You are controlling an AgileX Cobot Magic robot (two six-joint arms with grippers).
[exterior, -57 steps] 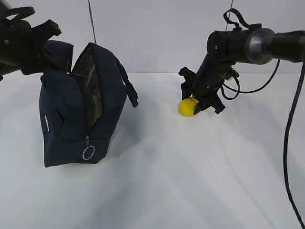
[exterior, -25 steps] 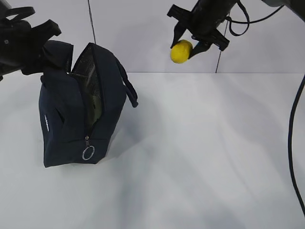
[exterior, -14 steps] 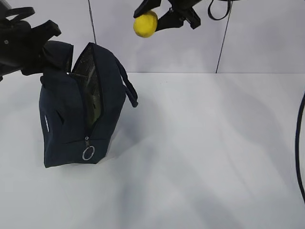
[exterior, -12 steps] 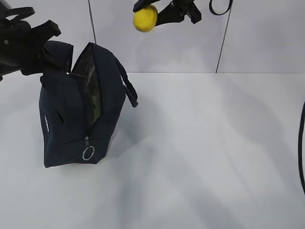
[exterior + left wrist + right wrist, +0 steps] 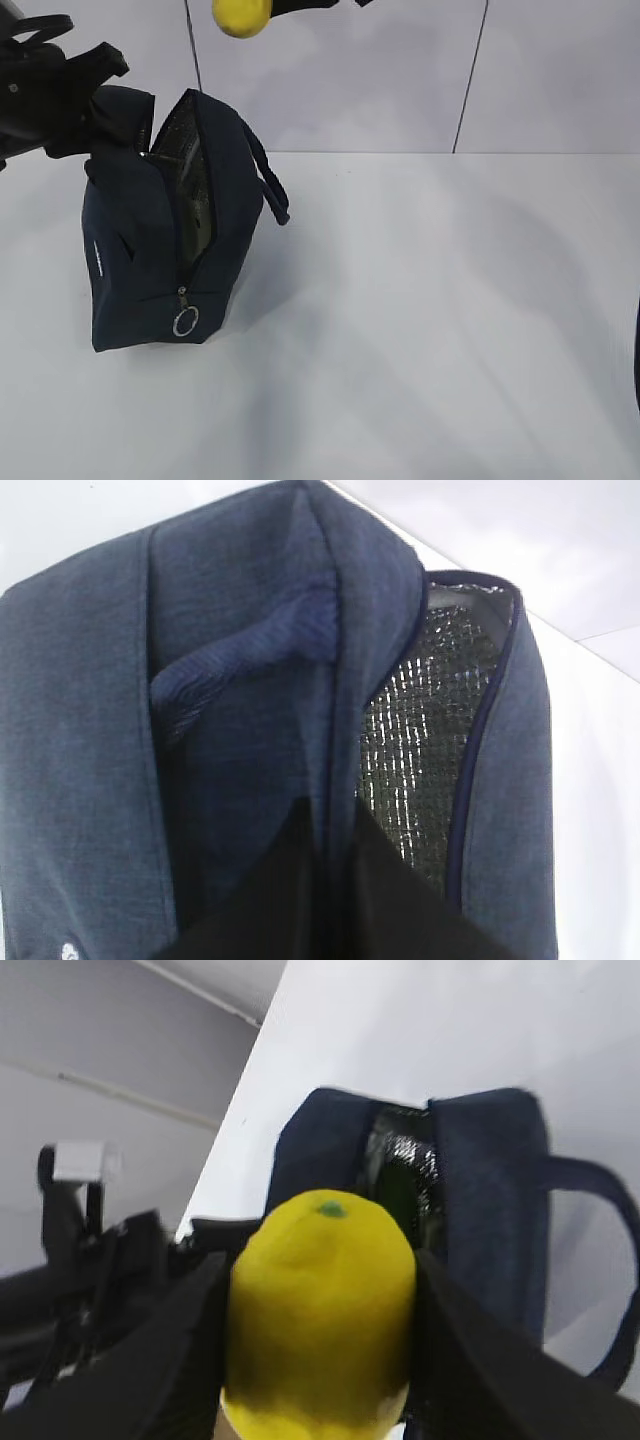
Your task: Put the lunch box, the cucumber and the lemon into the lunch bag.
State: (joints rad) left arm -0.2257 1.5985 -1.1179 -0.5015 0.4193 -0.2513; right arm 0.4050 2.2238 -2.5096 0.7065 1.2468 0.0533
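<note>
Next, my right gripper lets go of the lemon inside the gaping opening of the lunch bag (image 5: 198, 208) (image 5: 424, 1235), beside the dark green thing.
The dark navy lunch bag (image 5: 140, 250) stands on the left of the white table, its mouth gaping and the silvery lining (image 5: 420, 720) showing. My left gripper (image 5: 330, 830) is shut on the fabric at the bag's upper left edge, and in the exterior view it is the black mass (image 5: 60, 90) at that corner. The yellow lemon (image 5: 320, 1270) is held between the dark fingers of my right gripper (image 5: 318, 1330), high above and just right of the bag's mouth (image 5: 240, 14). Something dark green (image 5: 400, 1195) lies inside the bag. I cannot tell whether it is the cucumber or the lunch box.
A silver ring zipper pull (image 5: 185, 321) hangs at the bag's front bottom. One loop handle (image 5: 272, 190) sticks out on the right side. The white tabletop (image 5: 450, 300) stretches to the right, with a panelled wall behind.
My right gripper has carried the lemon up and to the left, from the right of the bag to above its mouth at the view's top edge. Left gripper and bag have not moved.
</note>
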